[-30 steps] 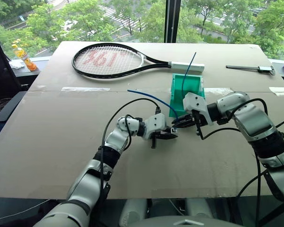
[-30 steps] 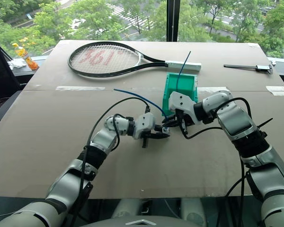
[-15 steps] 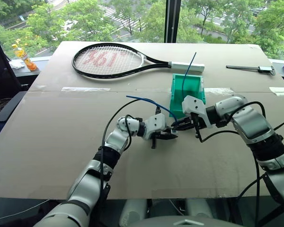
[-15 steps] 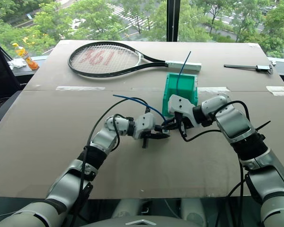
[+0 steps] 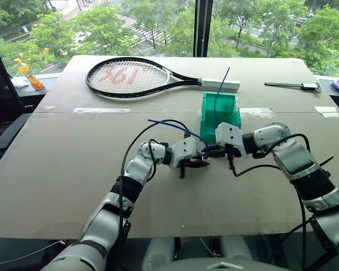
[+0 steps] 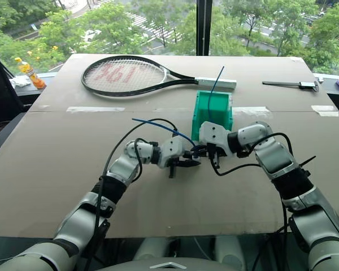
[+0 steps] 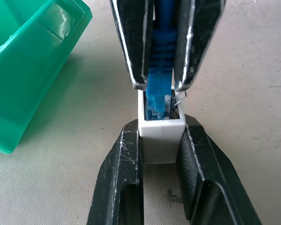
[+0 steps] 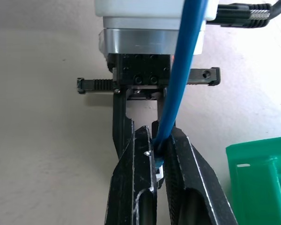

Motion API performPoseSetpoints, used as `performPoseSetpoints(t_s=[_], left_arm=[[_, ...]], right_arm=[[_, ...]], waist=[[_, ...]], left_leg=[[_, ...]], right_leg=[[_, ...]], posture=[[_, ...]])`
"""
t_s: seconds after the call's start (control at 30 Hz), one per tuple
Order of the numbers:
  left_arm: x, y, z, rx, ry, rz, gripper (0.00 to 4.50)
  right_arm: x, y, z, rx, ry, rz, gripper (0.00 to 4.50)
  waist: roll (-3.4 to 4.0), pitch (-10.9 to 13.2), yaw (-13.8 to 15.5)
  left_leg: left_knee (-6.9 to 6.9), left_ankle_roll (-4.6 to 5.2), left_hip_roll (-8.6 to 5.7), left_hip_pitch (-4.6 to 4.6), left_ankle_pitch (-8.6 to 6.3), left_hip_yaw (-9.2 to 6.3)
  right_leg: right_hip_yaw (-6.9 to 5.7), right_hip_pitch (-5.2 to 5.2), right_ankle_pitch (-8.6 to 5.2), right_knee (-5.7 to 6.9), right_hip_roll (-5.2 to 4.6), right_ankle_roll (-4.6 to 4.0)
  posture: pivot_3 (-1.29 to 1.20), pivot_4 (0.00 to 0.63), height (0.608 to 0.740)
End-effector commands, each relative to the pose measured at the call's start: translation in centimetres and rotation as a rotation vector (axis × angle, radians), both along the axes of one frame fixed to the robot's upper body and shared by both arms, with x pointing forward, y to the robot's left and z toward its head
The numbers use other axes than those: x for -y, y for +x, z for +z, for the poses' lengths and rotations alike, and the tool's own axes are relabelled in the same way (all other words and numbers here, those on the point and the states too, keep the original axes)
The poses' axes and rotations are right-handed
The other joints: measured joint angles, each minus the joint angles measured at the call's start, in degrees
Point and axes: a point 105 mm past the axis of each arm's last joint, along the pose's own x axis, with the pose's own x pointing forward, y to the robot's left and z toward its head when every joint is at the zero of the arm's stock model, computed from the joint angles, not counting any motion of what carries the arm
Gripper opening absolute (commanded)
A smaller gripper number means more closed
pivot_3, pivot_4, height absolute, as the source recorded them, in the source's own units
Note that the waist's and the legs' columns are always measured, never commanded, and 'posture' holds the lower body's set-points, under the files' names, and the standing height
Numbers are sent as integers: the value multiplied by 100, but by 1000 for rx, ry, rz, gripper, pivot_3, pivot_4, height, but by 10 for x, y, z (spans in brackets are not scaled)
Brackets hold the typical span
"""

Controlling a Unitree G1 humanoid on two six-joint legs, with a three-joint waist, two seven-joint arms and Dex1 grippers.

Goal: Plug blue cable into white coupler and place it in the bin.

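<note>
My left gripper is to let go of the white coupler inside the near end of the teal bin (image 5: pixel 228 126), by the straighter blue cable.
My left gripper (image 7: pixel 161 129) is shut on the white coupler (image 7: pixel 161 143), a small white block held just above the table. My right gripper (image 7: pixel 160 86) meets it tip to tip, shut on the plug end of the blue cable (image 5: pixel 175 125). The blue plug sits in the mouth of the coupler's socket; how deep it goes is hidden. From the right gripper (image 8: pixel 160 136) the blue cable (image 8: pixel 182 61) arcs up and back over my left wrist. Both grippers (image 5: pixel 206 157) meet at mid-table, right in front of the teal bin (image 5: pixel 208 121).
A second, straighter blue cable (image 5: pixel 221 84) stands up out of the bin. A tennis racket (image 5: pixel 135 76) lies at the back, a black tool (image 5: pixel 294 85) at the far right, and a bottle (image 5: pixel 27 72) at the far left edge.
My right gripper has come down and a little to the left with the cable plug, up against the coupler. The left gripper has kept still. The camera has tilted slightly.
</note>
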Motion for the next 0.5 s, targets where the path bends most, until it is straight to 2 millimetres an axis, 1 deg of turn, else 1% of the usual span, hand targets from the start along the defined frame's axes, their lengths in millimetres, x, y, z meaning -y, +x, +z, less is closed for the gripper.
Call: performPoseSetpoints(t_s=[0.03, 0.07, 0.13, 0.2, 0.23, 0.27, 0.33, 0.37, 0.4, 0.5], left_arm=[[6, -7, 3, -5, -18, -33, 366], [5, -6, 4, -9, -26, -28, 366], [3, -6, 9, -26, -47, -14, 366], [1, -6, 19, -51, -91, 6, 366], [0, -6, 24, -69, -115, 16, 366], [-1, -6, 33, -85, -149, 37, 366], [-6, -5, 50, -109, -202, 75, 366], [-9, -3, 64, -154, -240, 114, 366], [-11, -1, 76, -184, -271, 149, 366], [-10, 1, 111, -316, -345, 213, 366]], right_arm=[[9, -1, -20, -85, 75, -96, 728], [10, -1, -7, -55, 137, -114, 983], [15, -12, 15, -4, 200, -114, 1725], [16, -21, 46, 92, 317, -143, 2520], [17, -26, 58, 124, 367, -155, 2836], [19, -34, 71, 151, 413, -168, 3018], [24, -50, 89, 183, 474, -211, 3018], [30, -59, 93, 204, 490, -255, 3018], [36, -65, 95, 220, 495, -299, 3018], [55, -82, 88, 227, 491, -460, 3018]], waist=[[2, 0, 5], [6, 9, 21], [29, 23, 28], [34, 26, 39], [37, 31, 43], [39, 37, 32], [37, 48, 37], [37, 48, 38], [35, 50, 53], [33, 51, 82]], left_leg=[[-1, 0, 1, -1, 0, -1], [-1, 0, 1, -2, 0, -1], [0, -1, 0, -41, 1, 6], [3, -2, -4, -62, 2, 9], [6, -2, -6, -85, 2, 8], [8, -3, -7, -120, 3, 8], [2, -2, -8, -126, 2, 4], [-1, -2, -8, -136, 1, -4], [-1, -2, -8, -139, 1, -8], [14, -2, -10, -176, 2, -48]], right_leg=[[-2, -1, 0, 4, -1, -1], [-2, -2, 1, 4, -1, -1], [6, -36, 15, 7, -2, -24], [10, -55, 22, 10, -4, -24], [10, -77, 29, 9, -4, -14], [10, -103, 33, 8, -3, -7], [7, -108, 32, 5, -2, -5], [0, -115, 31, 2, -1, -4], [-5, -116, 31, 0, -1, -4], [-41, -125, 28, -4, -2, -1]], posture=[[0, 150, 740], [0, 150, 740], [0, 150, 740], [0, 150, 740], [0, 150, 740], [0, 150, 740], [0, 150, 740], [0, 150, 740], [0, 150, 740], [0, 150, 740]])
